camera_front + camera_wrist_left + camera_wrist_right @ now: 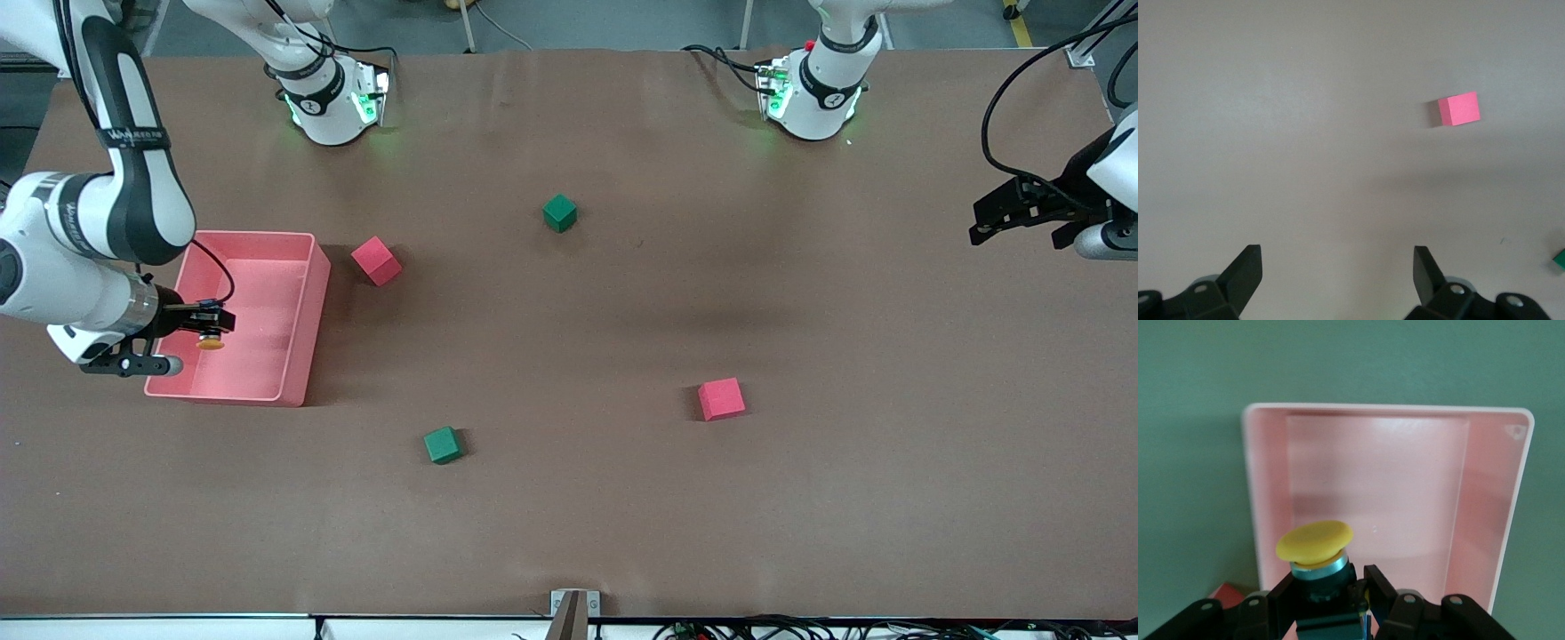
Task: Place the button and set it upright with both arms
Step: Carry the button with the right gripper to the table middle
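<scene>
I need to release the button with my right gripper between the farther green cube and the red cube [605,330] farthest from the pink bin.
My right gripper [212,325] is shut on the button [211,339], a black body with a round yellow cap, and holds it over the pink bin [293,356] at the right arm's end of the table. In the right wrist view the button [1317,553] sits between the black fingers [1286,597] with its cap pointing away from the wrist, over the pink bin [1491,493]. My left gripper [981,220] is open and empty, held above the table at the left arm's end. Its fingers [1245,270] stand wide apart over bare table.
Two red cubes [377,260] [721,398] and two green cubes [560,212] [443,444] lie scattered on the brown table. One red cube [1459,109] shows in the left wrist view. The arms' bases [331,98] [813,89] stand along the table's farthest edge.
</scene>
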Robot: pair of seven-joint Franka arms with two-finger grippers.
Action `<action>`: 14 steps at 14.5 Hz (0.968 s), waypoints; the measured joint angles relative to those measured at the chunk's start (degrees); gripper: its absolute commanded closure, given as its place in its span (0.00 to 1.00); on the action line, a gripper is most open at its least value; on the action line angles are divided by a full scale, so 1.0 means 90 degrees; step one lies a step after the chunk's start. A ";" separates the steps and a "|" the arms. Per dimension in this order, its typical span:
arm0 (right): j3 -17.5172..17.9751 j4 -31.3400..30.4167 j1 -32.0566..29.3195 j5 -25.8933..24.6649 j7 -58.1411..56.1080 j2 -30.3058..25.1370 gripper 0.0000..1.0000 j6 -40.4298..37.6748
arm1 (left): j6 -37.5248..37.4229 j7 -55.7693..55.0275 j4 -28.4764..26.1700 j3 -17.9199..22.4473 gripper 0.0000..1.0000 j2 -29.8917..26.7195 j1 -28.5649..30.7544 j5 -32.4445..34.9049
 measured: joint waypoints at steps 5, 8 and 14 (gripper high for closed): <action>0.0054 0.0800 0.1378 0.0211 0.1711 0.0026 1.00 -0.0611 | 0.0000 0.0000 -0.0001 0.0000 0.00 0.0000 0.0000 0.0000; 0.0069 0.1150 0.2259 0.0725 0.2488 0.0220 0.99 -0.0602 | 0.0000 0.0000 -0.0012 0.0001 0.00 0.0005 0.0004 0.0000; 0.0069 0.2230 0.3957 0.0820 0.3118 0.1423 0.98 -0.0488 | 0.0000 0.0000 -0.0027 0.0003 0.00 0.0058 0.0008 0.0000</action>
